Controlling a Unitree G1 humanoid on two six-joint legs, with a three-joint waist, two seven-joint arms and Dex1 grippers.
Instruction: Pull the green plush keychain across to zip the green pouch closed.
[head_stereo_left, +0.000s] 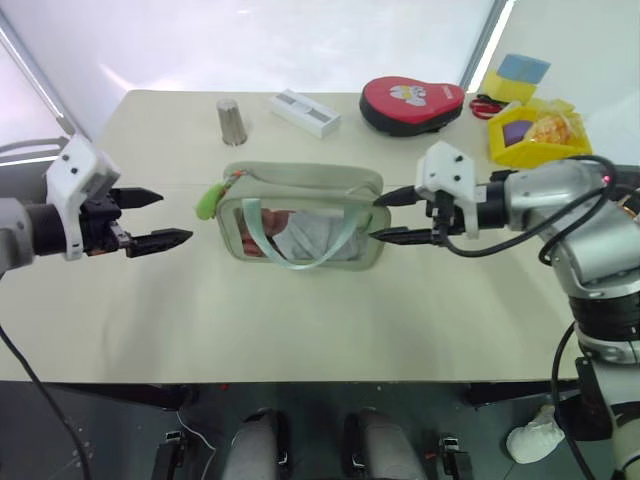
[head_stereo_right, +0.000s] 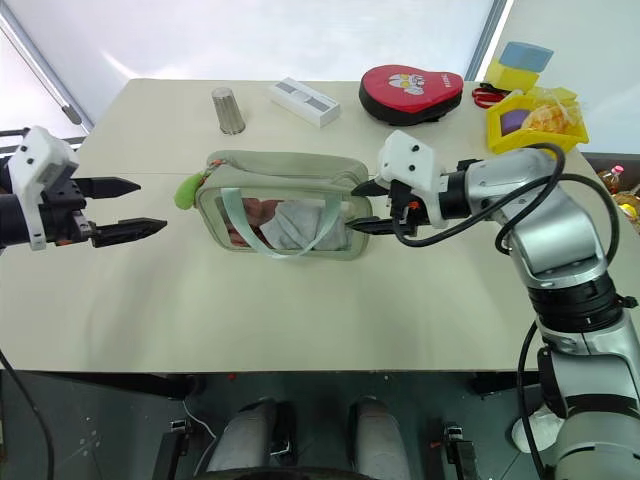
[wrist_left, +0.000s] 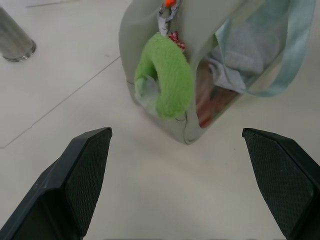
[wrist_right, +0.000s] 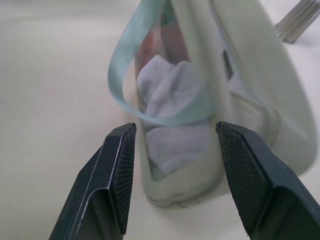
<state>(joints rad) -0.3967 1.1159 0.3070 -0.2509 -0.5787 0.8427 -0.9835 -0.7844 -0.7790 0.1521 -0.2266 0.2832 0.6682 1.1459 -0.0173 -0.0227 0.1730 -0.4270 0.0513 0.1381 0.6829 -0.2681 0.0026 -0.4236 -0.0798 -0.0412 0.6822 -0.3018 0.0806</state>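
Note:
The green plush keychain hangs down the end of the pouch, so my right gripper needs to pinch the pouch's front rim (head_stereo_left: 366, 204) while my left gripper lays the keychain on top.
The green pouch (head_stereo_left: 300, 215) stands upright mid-table, with clear sides, white cloth inside and a light strap loop (wrist_right: 125, 65). The green plush keychain (wrist_left: 167, 82) hangs at the pouch's left end (head_stereo_left: 208, 203) from a short cord with an orange bead. My left gripper (head_stereo_left: 172, 217) is open wide and level, a short way left of the keychain and not touching it. My right gripper (head_stereo_left: 376, 219) is open at the pouch's right end. Its fingertips (wrist_right: 120, 150) stand on either side of that end (wrist_right: 175, 129), with nothing gripped.
Along the far edge stand a metal cup (head_stereo_left: 232, 121), a white box (head_stereo_left: 305, 112) and a red rounded case (head_stereo_left: 411, 104). A yellow tray (head_stereo_left: 535, 135) with snacks sits at the far right, with blue and yellow blocks (head_stereo_left: 518, 76) behind it. Bare table (head_stereo_left: 300, 320) lies in front.

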